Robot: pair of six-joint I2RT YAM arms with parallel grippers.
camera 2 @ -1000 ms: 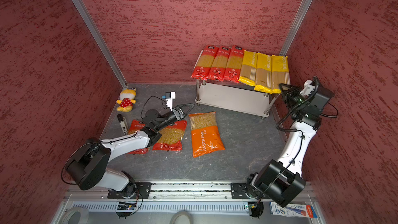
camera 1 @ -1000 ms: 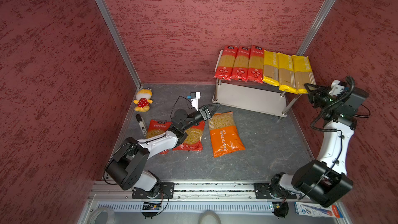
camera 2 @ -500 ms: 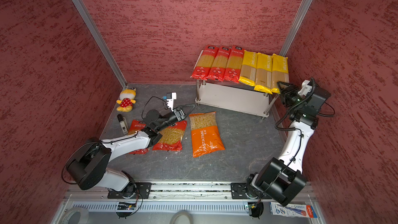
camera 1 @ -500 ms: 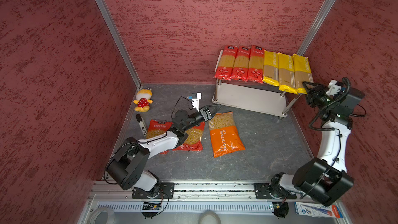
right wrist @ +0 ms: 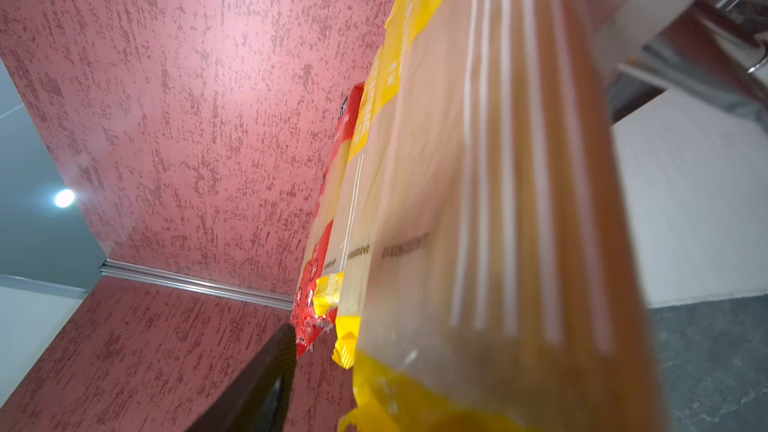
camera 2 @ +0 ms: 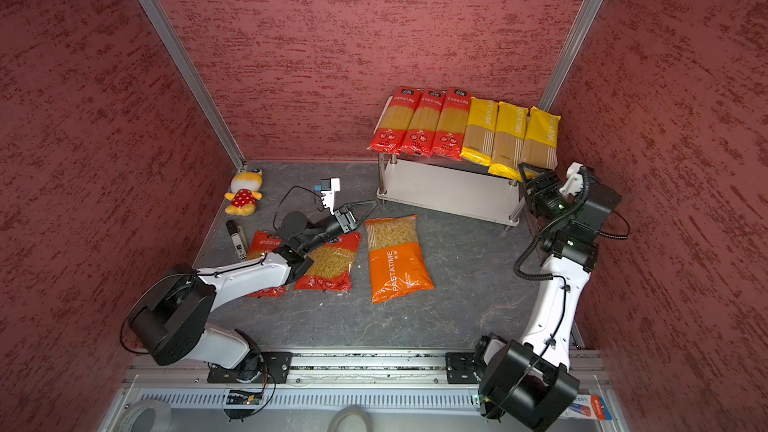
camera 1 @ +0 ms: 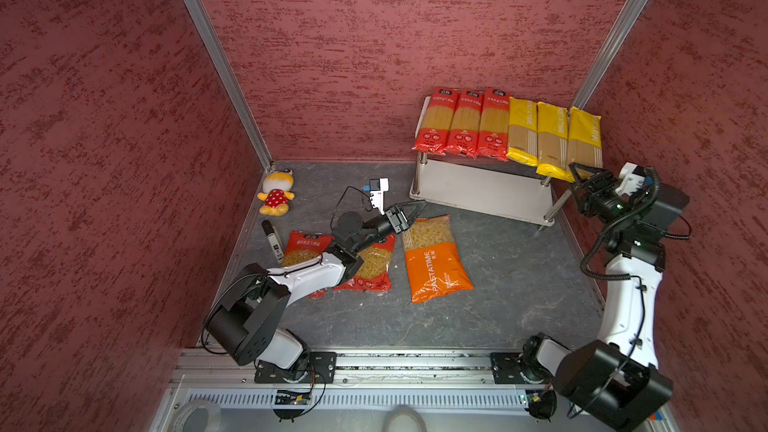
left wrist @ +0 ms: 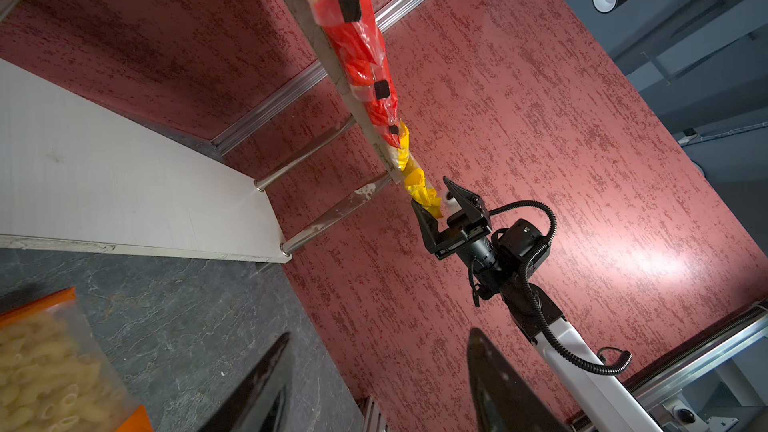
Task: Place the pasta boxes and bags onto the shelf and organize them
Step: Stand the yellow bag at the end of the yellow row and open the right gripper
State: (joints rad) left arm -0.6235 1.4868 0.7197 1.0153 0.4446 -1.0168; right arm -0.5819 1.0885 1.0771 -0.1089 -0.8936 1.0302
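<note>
The end yellow bag slants against the middle one; my right gripper needs to take the end yellow bag's near end (camera 1: 590, 161) and push it back square.
Three red spaghetti bags (camera 1: 461, 122) and three yellow bags (camera 1: 552, 135) lie side by side on top of the shelf (camera 1: 478, 193). My right gripper (camera 1: 586, 170) is open, and the near end of the rightmost yellow bag (camera 2: 540, 139) sits loose between its spread jaws; the left wrist view shows that gripper (left wrist: 430, 193) the same way. The orange bag (camera 1: 434, 259) and two short red bags (camera 1: 372, 263) (camera 1: 303, 247) lie on the floor. My left gripper (camera 1: 415, 211) hovers open and empty by the orange bag's far corner.
A yellow plush toy (camera 1: 276, 193) lies in the back left corner and a black marker (camera 1: 272, 238) by the left wall. The shelf's lower board (camera 2: 449, 189) is bare. A blue-white pack (camera 2: 590, 409) rests beyond the front rail. Red walls close three sides.
My right gripper has opened and let go of the rightmost yellow bag's end, which now juts out past the shelf's edge. The left arm has not moved.
</note>
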